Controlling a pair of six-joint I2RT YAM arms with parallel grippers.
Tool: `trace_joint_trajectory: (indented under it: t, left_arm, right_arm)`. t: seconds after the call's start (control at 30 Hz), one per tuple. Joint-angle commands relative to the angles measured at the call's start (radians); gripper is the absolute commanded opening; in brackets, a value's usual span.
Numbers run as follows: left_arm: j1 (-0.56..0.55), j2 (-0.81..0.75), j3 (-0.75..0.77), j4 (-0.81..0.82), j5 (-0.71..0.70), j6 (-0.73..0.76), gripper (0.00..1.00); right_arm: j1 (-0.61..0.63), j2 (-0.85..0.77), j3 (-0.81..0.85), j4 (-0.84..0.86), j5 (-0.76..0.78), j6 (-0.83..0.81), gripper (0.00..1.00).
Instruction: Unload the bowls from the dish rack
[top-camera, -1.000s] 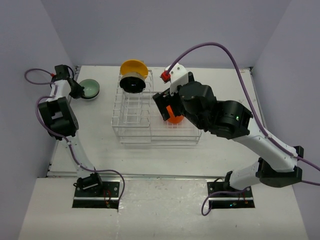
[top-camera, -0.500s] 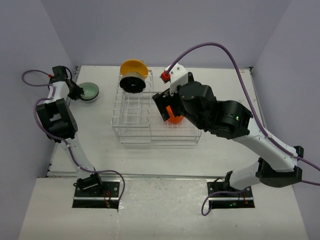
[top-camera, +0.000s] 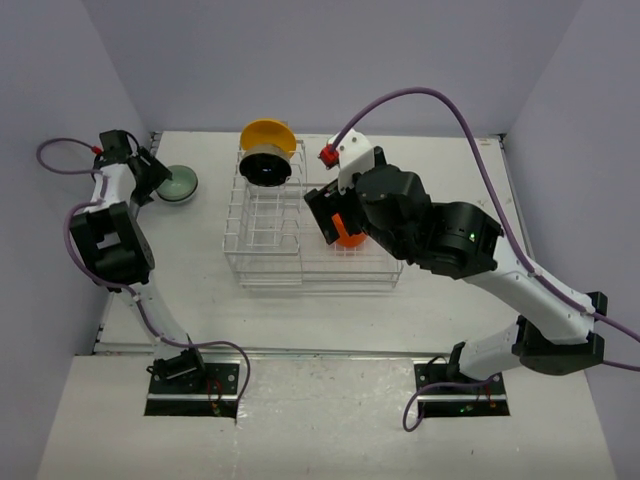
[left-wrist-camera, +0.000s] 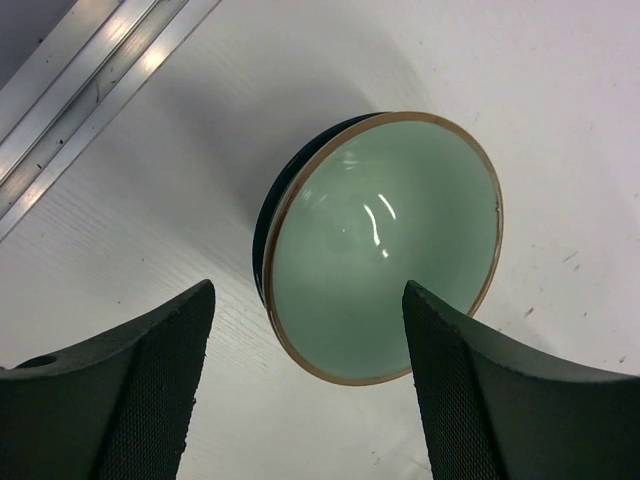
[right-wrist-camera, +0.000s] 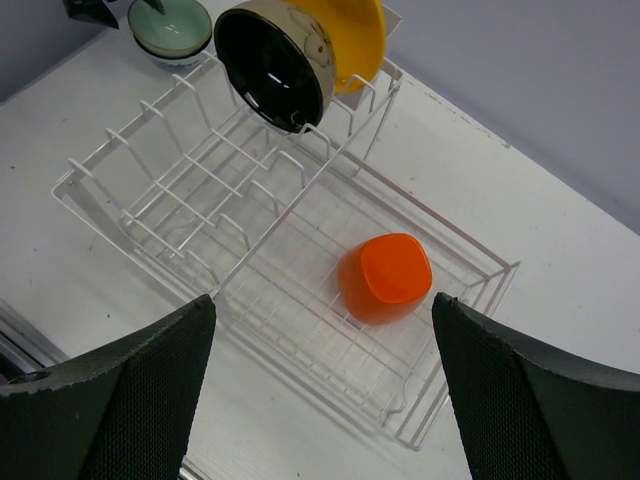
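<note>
I move my right gripper to the black bowl next and close it on the black bowl's rim (top-camera: 290, 168) (right-wrist-camera: 320, 100), on the side toward the low basket.
The pale mint green bowl (top-camera: 180, 181) (left-wrist-camera: 385, 245) stands upright on the table at the far left, with a dark rim showing beneath it. My left gripper (top-camera: 153, 170) (left-wrist-camera: 308, 292) is open just left of it, its fingers apart from the rim. The white wire dish rack (top-camera: 262, 236) (right-wrist-camera: 180, 170) holds a yellow bowl (top-camera: 268, 133) (right-wrist-camera: 362, 35) and a black bowl (top-camera: 265, 166) (right-wrist-camera: 275, 62) on edge in its far slots. An orange-red bowl (top-camera: 349, 234) (right-wrist-camera: 388, 275) lies upside down in the low basket. My right gripper (top-camera: 325, 216) (right-wrist-camera: 322, 300) hovers open above it.
Purple walls close in the table on the left, right and far sides. A metal rail (left-wrist-camera: 90, 95) runs along the table's left edge, close to the mint bowl. Purple cables trail from both wrists.
My left gripper has opened and let go of the mint bowl, then drawn back a little to the left. The right arm has not moved.
</note>
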Motion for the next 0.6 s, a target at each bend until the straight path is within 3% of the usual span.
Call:
trace_joint_trajectory:
  t: [0.0, 0.27, 0.57]
  left_arm:
    - [0.012, -0.061, -0.029, 0.022, 0.008, 0.0, 0.76]
    - [0.015, -0.208, -0.067, -0.013, -0.006, 0.001, 0.77]
    - [-0.008, -0.608, -0.254, 0.016, 0.028, -0.046, 0.76]
  right_arm:
    - [-0.006, -0.023, -0.006, 0.02, -0.018, 0.002, 0.88]
    - [-0.004, 0.026, -0.036, 0.105, -0.009, -0.119, 0.88]
    - [-0.01, -0.036, -0.378, 0.588, -0.012, -0.367, 0.86]
